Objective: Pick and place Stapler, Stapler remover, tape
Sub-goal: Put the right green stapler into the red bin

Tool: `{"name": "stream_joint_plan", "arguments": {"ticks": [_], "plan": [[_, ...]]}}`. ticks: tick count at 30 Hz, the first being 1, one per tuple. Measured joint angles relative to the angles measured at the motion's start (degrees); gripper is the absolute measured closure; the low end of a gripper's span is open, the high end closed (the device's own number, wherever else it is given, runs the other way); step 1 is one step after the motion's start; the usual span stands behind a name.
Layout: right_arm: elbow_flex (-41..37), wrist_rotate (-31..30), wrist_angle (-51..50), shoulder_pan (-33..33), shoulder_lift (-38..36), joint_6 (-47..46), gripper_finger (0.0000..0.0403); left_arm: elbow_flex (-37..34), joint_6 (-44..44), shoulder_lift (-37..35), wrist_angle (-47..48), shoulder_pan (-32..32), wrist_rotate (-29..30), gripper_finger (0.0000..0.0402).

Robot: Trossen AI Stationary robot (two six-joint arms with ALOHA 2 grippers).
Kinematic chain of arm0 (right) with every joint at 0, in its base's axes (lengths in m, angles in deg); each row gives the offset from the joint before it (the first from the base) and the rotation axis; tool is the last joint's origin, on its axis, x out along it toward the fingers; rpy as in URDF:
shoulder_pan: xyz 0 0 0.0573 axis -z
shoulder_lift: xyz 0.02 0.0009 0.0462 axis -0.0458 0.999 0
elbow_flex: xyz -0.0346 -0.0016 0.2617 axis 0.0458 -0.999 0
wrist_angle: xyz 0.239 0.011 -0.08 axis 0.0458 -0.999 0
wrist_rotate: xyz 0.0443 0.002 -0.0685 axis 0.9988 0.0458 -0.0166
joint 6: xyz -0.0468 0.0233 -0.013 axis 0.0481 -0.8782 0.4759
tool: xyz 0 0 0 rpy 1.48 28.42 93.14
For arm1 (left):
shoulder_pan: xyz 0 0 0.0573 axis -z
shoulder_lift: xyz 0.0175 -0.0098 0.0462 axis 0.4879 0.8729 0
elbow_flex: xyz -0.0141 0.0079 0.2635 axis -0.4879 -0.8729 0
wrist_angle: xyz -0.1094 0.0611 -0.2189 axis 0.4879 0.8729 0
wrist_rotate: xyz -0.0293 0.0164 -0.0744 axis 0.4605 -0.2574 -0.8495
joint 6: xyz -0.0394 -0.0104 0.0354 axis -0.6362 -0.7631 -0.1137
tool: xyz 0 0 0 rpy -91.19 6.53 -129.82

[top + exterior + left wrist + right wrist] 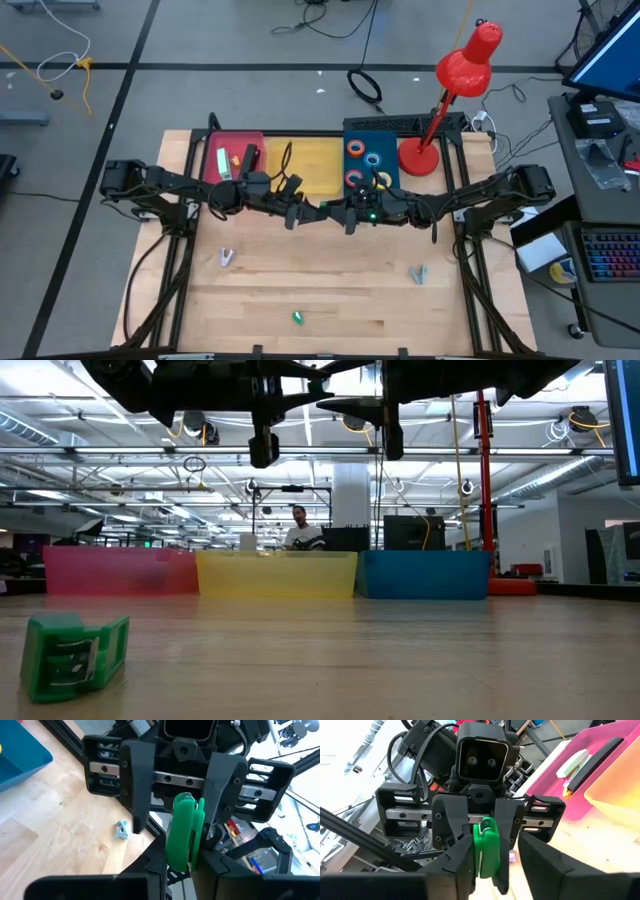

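Note:
My left gripper is going to let go of the green stapler in the pink bin (229,190), in front of the white item. The stapler is now high above the table's middle.
High above the table's middle, my two grippers meet tip to tip. My left gripper (485,840) is shut on a small green stapler (186,832). My right gripper (177,815) is open, one finger on each side of that stapler's other end. A second green stapler (75,655) lies on the table near its front edge. Two grey-blue stapler removers (226,258) (418,273) lie on the wood, left and right. Several tape rolls (365,160) lie in the blue bin (392,133) at the back. My left gripper pinches the green stapler's two flat sides (482,827) between its two fingers, at the end toward the table's left. The fingers come level from the left. The stapler stands on edge, lifted well clear of the table, its other end sticking out toward my right gripper.
Three bins stand in a row at the far edge: pink (232,150) holding a white and a black item, yellow (310,165), and blue. A red desk lamp (455,85) stands at the back right. Bare wood stretches between the bins and the front edge.

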Motion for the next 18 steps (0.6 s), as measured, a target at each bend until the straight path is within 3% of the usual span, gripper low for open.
{"name": "stream_joint_plan", "arguments": {"ticks": [4, 12, 18], "plan": [[0.0, 0.0, 0.0, 0.0, 0.0, 0.2, 0.0229, 0.1, -0.4, -0.1, 2.0, 0.9, -0.8, 0.0345], [-0.1, -0.8, 4.6, 0.7, 0.0, 1.8, 0.0194, 0.1, 0.1, -0.2, 14.9, 0.6, -1.4, 0.0345], [-0.1, -0.6, 8.4, 1.0, 0.0, 4.7, 0.0186, 0.1, 3.0, -1.8, 29.6, -3.2, 0.1, 0.0345]]}}
